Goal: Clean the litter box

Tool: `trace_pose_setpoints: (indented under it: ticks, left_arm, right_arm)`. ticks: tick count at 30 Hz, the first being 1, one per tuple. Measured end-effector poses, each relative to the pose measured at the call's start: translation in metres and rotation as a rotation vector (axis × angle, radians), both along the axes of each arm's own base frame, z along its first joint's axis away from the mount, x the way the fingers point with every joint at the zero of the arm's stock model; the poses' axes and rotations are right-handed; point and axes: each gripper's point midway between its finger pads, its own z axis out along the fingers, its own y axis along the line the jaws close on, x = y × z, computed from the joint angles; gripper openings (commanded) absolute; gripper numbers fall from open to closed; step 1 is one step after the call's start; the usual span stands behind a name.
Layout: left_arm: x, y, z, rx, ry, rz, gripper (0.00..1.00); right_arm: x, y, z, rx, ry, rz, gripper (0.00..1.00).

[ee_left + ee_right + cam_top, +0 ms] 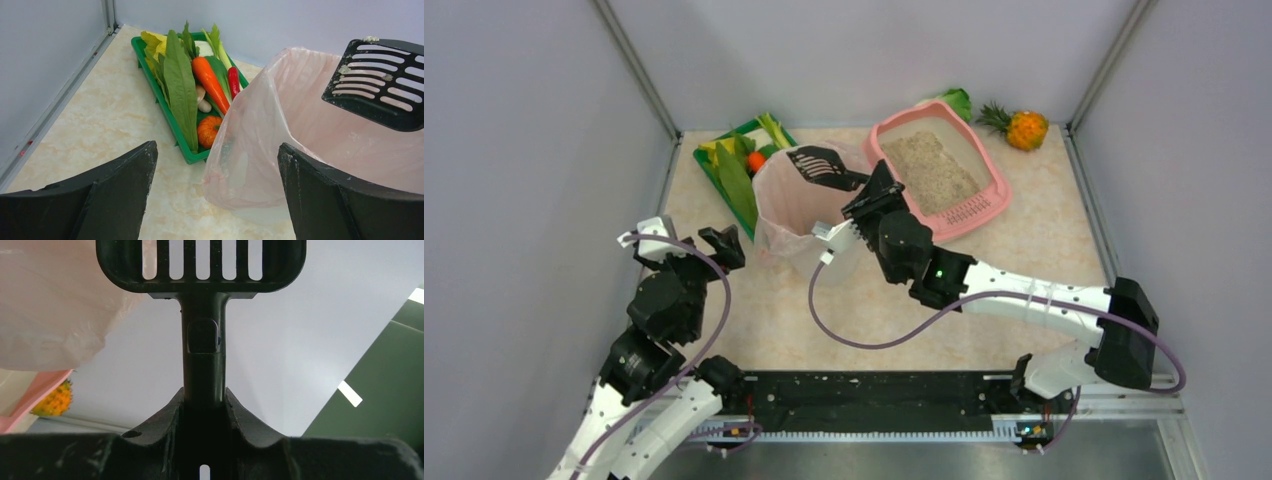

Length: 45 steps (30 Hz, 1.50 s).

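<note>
Next, my right gripper drops the black scoop, now over the pink-lined bin's mouth, on the litter (pixel 939 194) beside the pink litter box's slotted edge.
The pink litter box (pixel 994 168) holds grey-beige litter (pixel 930 168) and lies at the back right, its slotted lip toward the near right. My right gripper (pixel 868 199) (pixel 203 392) is shut on the handle of a black slotted scoop (pixel 816 164) (pixel 381 82) (pixel 202 262). The scoop's head hangs over the mouth of the pink-lined bin (pixel 796 205) (pixel 300 125), and a few crumbs of litter cling to it. My left gripper (pixel 720 246) (pixel 215 162) stands open just left of the bin, holding nothing.
A green tray (pixel 714 175) (pixel 172 130) of vegetables lies at the back left, touching the bin. A pineapple (pixel 1022 127) (pixel 52 401) and a leafy green (pixel 956 101) lie behind the litter box. Grey walls enclose three sides.
</note>
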Motion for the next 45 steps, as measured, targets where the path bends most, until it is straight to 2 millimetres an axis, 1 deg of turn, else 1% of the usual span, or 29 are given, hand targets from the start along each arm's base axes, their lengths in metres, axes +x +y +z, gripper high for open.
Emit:
trace_pose_setpoints:
  ticks: [3, 5, 9, 12, 14, 17, 20, 23, 26, 27, 29, 31, 33, 35, 37, 42, 45]
  left_arm:
    - [0.000, 0.000, 0.000, 0.000, -0.001, 0.000, 0.95]
    - [0.000, 0.000, 0.001, 0.002, -0.002, -0.001, 0.95]
    - [0.000, 0.000, 0.002, 0.002, -0.008, -0.001, 0.95]
    - [0.001, 0.000, 0.004, 0.002, -0.013, 0.000, 0.95]
    - [0.001, 0.000, 0.004, 0.004, -0.014, -0.001, 0.95]
    - [0.002, -0.001, 0.004, 0.006, -0.013, -0.001, 0.95]
    - [0.004, -0.003, 0.004, 0.009, -0.013, -0.008, 0.95]
    - [0.005, -0.004, 0.004, 0.010, -0.012, -0.008, 0.95]
    - [0.006, -0.004, 0.003, 0.012, -0.013, -0.009, 0.95]
    - [0.006, -0.005, 0.003, 0.014, -0.011, -0.011, 0.95]
    - [0.006, -0.005, 0.002, 0.017, -0.012, -0.012, 0.95]
    - [0.007, -0.005, 0.002, 0.019, -0.013, -0.013, 0.95]
    - [0.007, -0.006, 0.002, 0.020, -0.013, -0.013, 0.95]
    - [0.009, -0.007, 0.003, 0.021, -0.015, -0.016, 0.95]
    - [0.010, -0.008, 0.003, 0.021, -0.016, -0.016, 0.95]
    - [0.013, -0.010, 0.002, 0.028, -0.011, -0.020, 0.95]
    - [0.014, -0.011, 0.000, 0.032, -0.004, -0.022, 0.95]
  right_arm:
    - [-0.001, 0.003, 0.004, -0.012, -0.025, 0.016, 0.00]
    - [-0.002, 0.007, 0.013, -0.012, -0.058, 0.035, 0.00]
    - [-0.003, 0.010, 0.018, -0.019, -0.076, 0.061, 0.00]
    - [-0.003, 0.012, 0.016, -0.023, -0.056, 0.071, 0.00]
    - [-0.004, 0.013, 0.020, -0.012, -0.076, 0.077, 0.00]
    - [-0.003, 0.013, 0.018, 0.005, -0.061, 0.081, 0.00]
    - [-0.001, 0.010, 0.020, 0.017, -0.075, 0.072, 0.00]
    - [0.003, 0.005, 0.016, 0.053, -0.030, 0.057, 0.00]
    - [0.004, 0.003, 0.017, 0.124, 0.003, 0.059, 0.00]
    - [0.004, 0.003, 0.016, 0.152, 0.038, 0.065, 0.00]
    - [0.006, 0.005, 0.020, 0.219, 0.118, 0.083, 0.00]
    - [0.007, 0.001, 0.035, 0.341, 0.175, 0.091, 0.00]
    - [0.007, -0.007, 0.044, 0.447, 0.210, 0.098, 0.00]
    - [0.009, -0.016, 0.043, 0.530, 0.265, 0.091, 0.00]
    - [0.014, -0.024, 0.035, 0.593, 0.324, 0.065, 0.00]
    - [0.028, -0.048, 0.001, 0.738, 0.489, -0.031, 0.00]
    - [0.036, -0.063, -0.015, 0.823, 0.563, -0.088, 0.00]
